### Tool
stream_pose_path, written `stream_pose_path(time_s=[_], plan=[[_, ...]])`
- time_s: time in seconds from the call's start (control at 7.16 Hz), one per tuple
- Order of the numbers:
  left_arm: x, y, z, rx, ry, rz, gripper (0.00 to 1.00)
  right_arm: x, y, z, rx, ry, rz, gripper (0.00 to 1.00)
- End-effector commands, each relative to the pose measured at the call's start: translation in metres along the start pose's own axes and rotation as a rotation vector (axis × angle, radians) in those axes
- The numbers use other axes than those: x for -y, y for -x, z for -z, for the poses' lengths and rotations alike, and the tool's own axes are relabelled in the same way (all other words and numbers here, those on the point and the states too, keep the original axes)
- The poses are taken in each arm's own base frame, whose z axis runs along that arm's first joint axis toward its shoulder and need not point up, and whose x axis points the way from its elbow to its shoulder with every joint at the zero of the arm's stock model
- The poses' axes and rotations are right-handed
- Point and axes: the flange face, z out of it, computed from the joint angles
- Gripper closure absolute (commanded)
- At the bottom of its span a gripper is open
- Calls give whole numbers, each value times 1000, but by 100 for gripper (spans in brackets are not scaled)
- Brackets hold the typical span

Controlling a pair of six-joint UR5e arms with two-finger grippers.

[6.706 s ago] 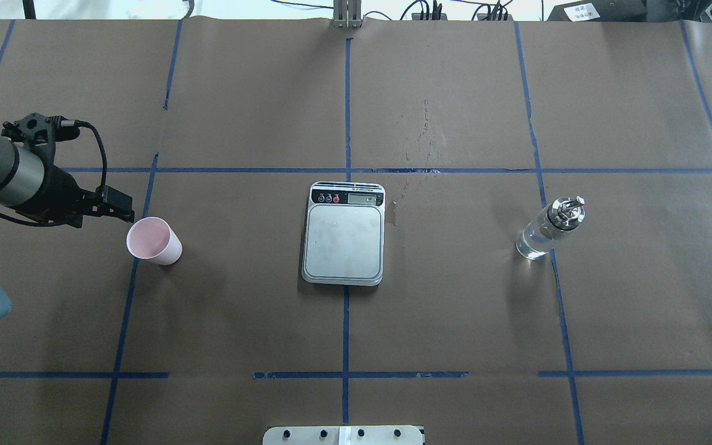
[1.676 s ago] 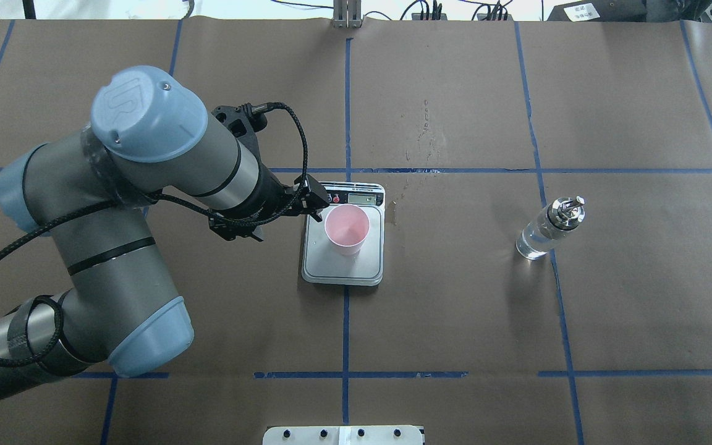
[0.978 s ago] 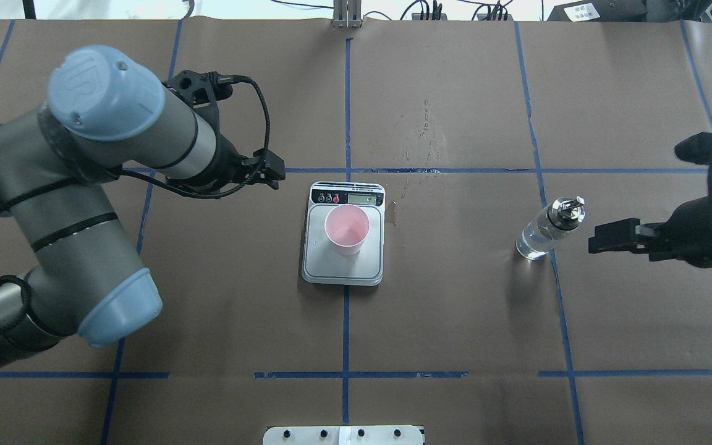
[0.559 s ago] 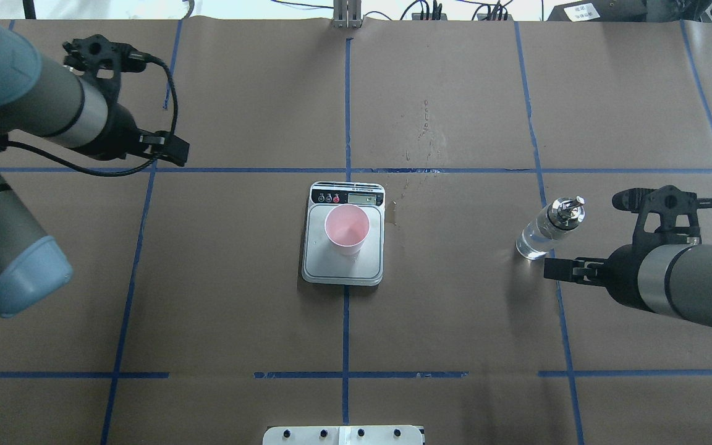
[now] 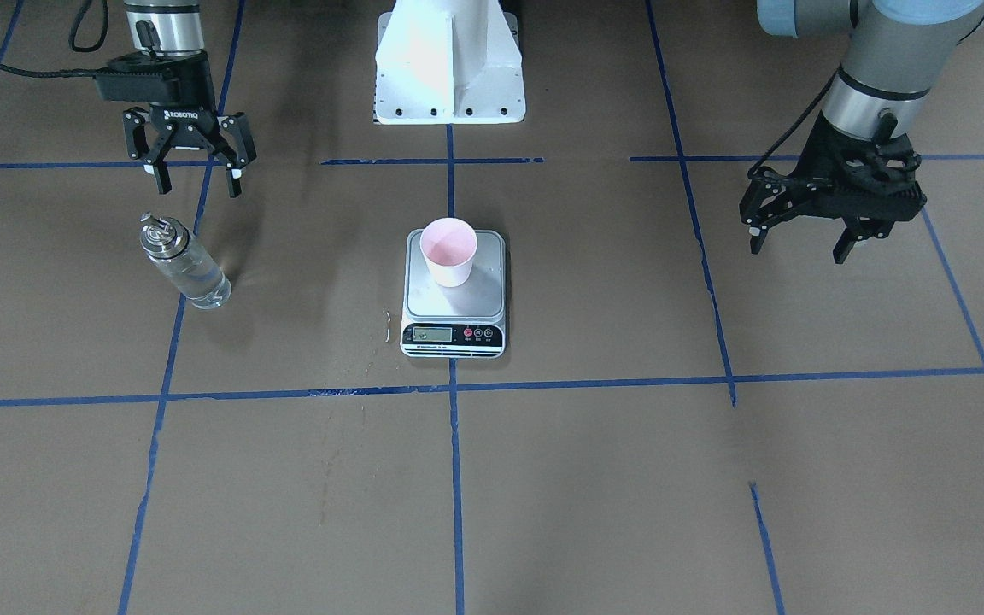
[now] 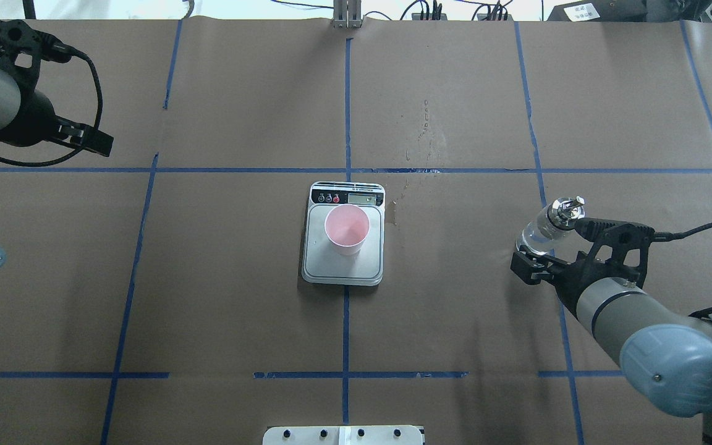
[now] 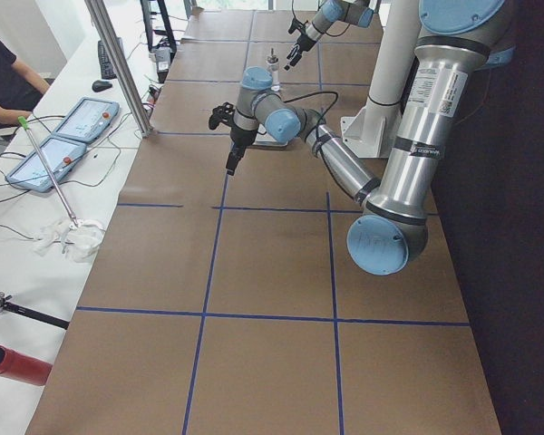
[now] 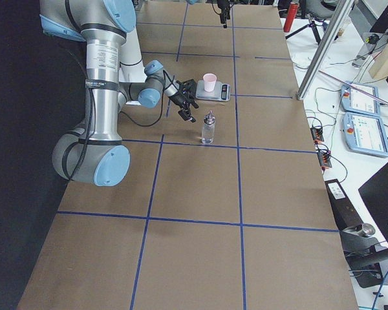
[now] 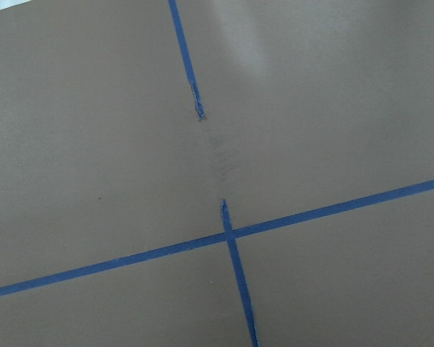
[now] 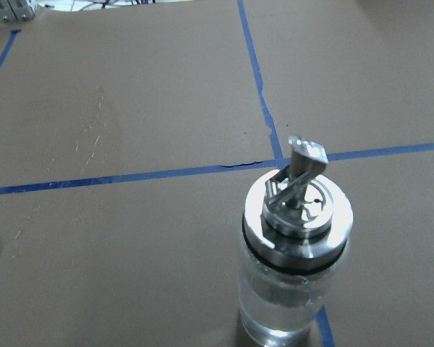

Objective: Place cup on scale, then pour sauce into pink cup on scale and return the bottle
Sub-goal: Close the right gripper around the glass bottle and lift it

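Note:
The robot's right gripper will close on the body of the clear glass bottle [image 5: 190, 271] [image 10: 283, 295], under the bottle's silver spout cap.
The pink cup [image 6: 347, 230] stands upright on the silver scale [image 6: 343, 267] at the table's middle; both also show in the front view, the cup [image 5: 448, 250] on the scale [image 5: 455, 297]. The clear glass bottle [image 6: 538, 235] with a silver spout cap stands to the right, with clear sauce [image 10: 275, 307] in it. My right gripper [image 5: 195, 184] is open, just on the robot's side of the bottle [image 5: 184, 266], not around it. My left gripper [image 5: 797, 250] is open and empty, far from the scale, over bare paper.
Brown paper with blue tape lines covers the table. Dried splash marks [image 6: 424, 123] lie beyond the scale. The white robot base [image 5: 449, 60] stands at the near edge. A side bench with tablets [image 7: 72, 127] runs along the far edge.
The left gripper set the cup on the scale, let go and drew back far to the left. The right arm came in and moved its open gripper up to the bottle.

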Motion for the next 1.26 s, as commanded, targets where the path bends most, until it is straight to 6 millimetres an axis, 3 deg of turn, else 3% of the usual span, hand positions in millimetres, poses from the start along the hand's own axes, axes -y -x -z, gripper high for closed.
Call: stream_pose_path(time_s=[0.0,0.42,1.12], plan=[[-1,2,0,1,2,3,0,-33,-9,-29,6,-200,16,0],[-1,3,-4,6,7,14,0,-40,-10,-41,-12,-308,54,0],[-1,3,-6,9,11,15,0,-63,-30,-76,18,-343,55,0]])
